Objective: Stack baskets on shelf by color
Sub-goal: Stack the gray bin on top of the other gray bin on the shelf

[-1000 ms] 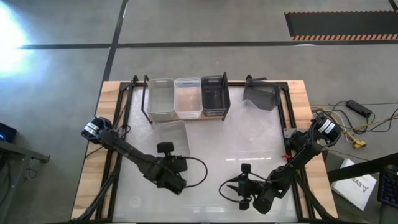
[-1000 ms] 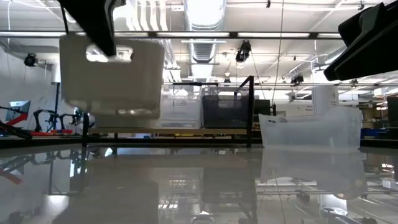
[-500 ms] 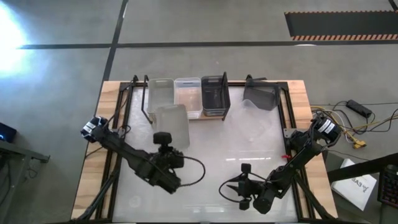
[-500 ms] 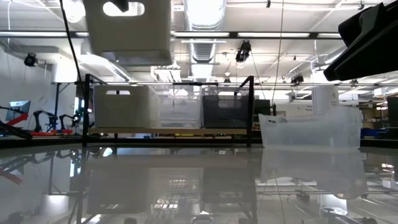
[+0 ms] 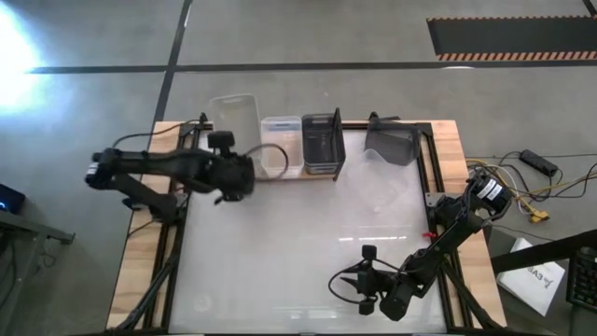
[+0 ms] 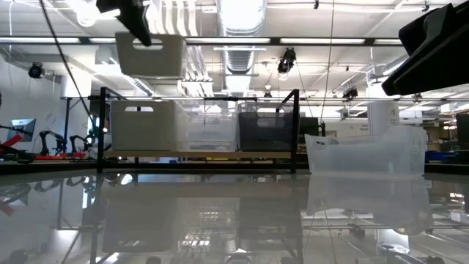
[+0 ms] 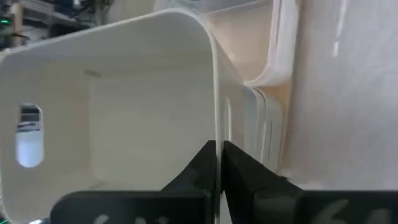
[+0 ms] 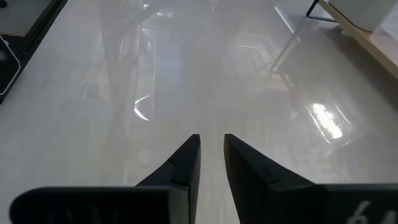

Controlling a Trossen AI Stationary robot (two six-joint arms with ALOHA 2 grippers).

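The robot's left gripper will release its whitish basket inside the whitish basket standing on the shelf [image 5: 239,143] beside the clear basket. The held basket now hangs a little above that one.
My left gripper [image 7: 219,148] is shut on a whitish basket [image 5: 233,117] and holds it high over the left end of the shelf [image 6: 198,155]. On the shelf's plank stand a whitish basket [image 6: 143,126], a clear basket [image 5: 282,145] and a dark grey basket [image 5: 323,142], side by side on their bottoms. The held basket [image 6: 150,55] hangs above the whitish one. Another clear basket [image 5: 392,145] lies on the table right of the shelf. My right gripper [image 5: 343,283] waits low near the table's near edge, its fingers [image 8: 186,155] a narrow gap apart with nothing between them. My left gripper pinches the whitish basket's near end wall [image 7: 214,118] at the rim, beside the handle hole. One finger is inside the basket and one outside. The fingers slant down from the table's left side. The basket hangs lifted clear, its opening up, above the whitish basket on the shelf.
The shelf's black wire uprights [image 6: 100,128] rise at both ends of the plank. The white tabletop [image 5: 308,233] between the two arms is bare. Cables [image 5: 522,187] lie off the table's right edge.
My left gripper has carried the whitish basket up and toward the table's far left, from over the middle of the table to above the shelf's left end. The basket kept facing nearly the same way and stays lifted clear.
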